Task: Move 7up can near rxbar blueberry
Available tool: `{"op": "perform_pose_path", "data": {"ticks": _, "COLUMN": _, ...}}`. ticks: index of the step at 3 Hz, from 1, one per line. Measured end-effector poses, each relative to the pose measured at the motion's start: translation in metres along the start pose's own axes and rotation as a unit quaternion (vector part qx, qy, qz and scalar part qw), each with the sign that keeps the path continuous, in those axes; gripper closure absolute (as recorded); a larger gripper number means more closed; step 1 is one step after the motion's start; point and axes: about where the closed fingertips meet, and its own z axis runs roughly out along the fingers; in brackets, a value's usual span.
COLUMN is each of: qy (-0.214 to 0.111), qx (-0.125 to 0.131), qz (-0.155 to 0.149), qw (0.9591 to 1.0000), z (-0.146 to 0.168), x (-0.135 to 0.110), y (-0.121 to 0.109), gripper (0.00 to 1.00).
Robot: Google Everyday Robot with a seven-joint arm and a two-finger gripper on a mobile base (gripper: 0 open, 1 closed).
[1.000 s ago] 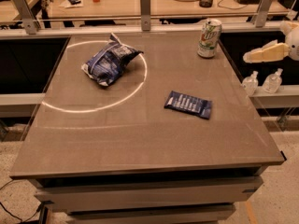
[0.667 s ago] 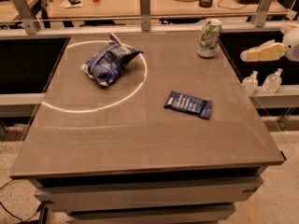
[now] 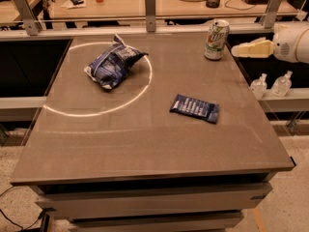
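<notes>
The robot's gripper will close around the middle of the 7up can [image 3: 216, 42], roughly halfway between the can's silver top and its bottom.
The 7up can [image 3: 216, 39], white with green markings and a silver top, stands upright near the table's far right corner. The rxbar blueberry [image 3: 194, 108], a flat dark blue wrapper with pale lettering, lies right of the table's middle, well in front of the can. My gripper [image 3: 237, 50], cream-coloured on a white arm, reaches in from the right edge at can height. Its tip points left at the can, a short gap to the can's right, and it holds nothing.
A puffy blue-and-white chip bag [image 3: 112, 65] lies at the far left inside a white circle marked on the brown table [image 3: 145, 144]. Two small bottles [image 3: 270, 85] stand on a ledge to the right. A rail with metal posts [image 3: 150, 4] runs behind the table.
My gripper has moved left, closer to the 7up can. The can, bar and chip bag have not moved.
</notes>
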Motion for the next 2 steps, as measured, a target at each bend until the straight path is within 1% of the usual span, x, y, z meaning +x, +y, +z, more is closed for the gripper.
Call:
{"op": "perform_pose_path", "data": {"ticks": 1, "qy": -0.005, "qx": -0.017, "qz": 0.017, "qw": 0.9997, "z": 0.021, "x": -0.004, "y": 0.01, "gripper": 0.0}}
{"op": "perform_pose_path", "data": {"ticks": 2, "qy": -0.012, "qx": -0.035, "qz": 0.029, "qw": 0.9989, "z": 0.044, "x": -0.002, "y": 0.017, "gripper": 0.0}}
